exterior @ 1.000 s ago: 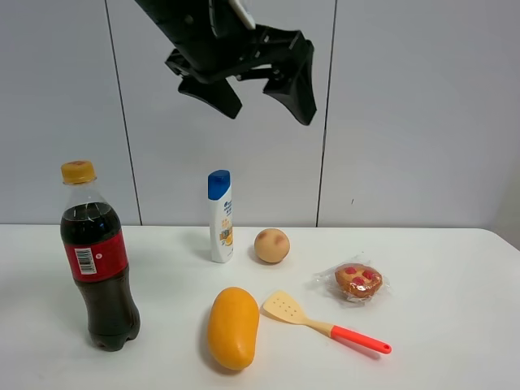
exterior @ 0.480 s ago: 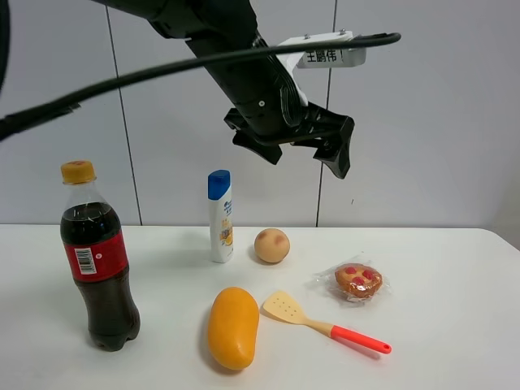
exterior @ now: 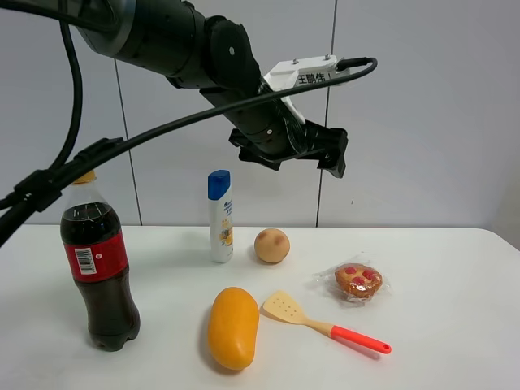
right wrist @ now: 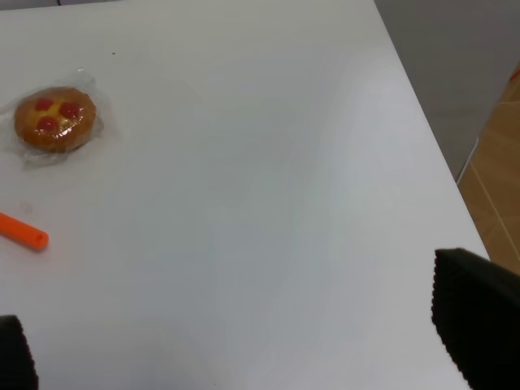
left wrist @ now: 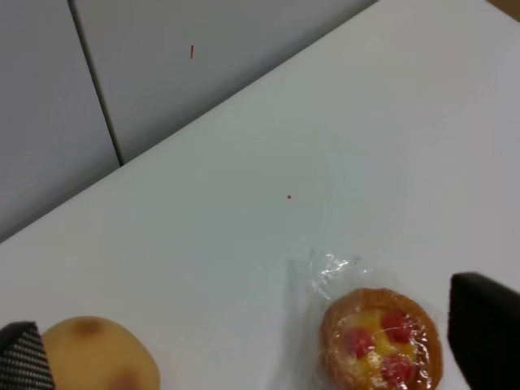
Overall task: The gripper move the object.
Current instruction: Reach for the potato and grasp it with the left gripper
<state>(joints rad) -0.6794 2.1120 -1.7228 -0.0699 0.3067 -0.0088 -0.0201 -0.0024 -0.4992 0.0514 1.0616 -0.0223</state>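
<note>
Next, I will move my left gripper down to the top of the peach-like ball [exterior: 272, 236] [left wrist: 96, 351] beside the white shampoo bottle and close it there.
The peach-like ball [exterior: 271, 245] rests on the white table [exterior: 455, 325] to the right of a white bottle. It also shows in the left wrist view [left wrist: 97, 353] beside one fingertip. My left gripper [exterior: 299, 154] hangs open and empty in the air well above the ball, slightly to its right. In the left wrist view the left gripper [left wrist: 253, 341] has its two black fingertips wide apart, with the ball and a wrapped pastry [left wrist: 382, 337] below. My right gripper [right wrist: 244, 333] is open and empty above the table's right part.
A cola bottle [exterior: 99, 268] stands at the left and a white shampoo bottle [exterior: 219, 216] by the ball. A mango [exterior: 233, 327], a spatula [exterior: 321, 322] and the pastry [exterior: 358, 279] lie in front. The table's right edge [right wrist: 406, 122] is near the right gripper.
The left arm has come down and to the right from the top of the view. Its open gripper now hangs lower over the ball. The objects on the table have not moved.
</note>
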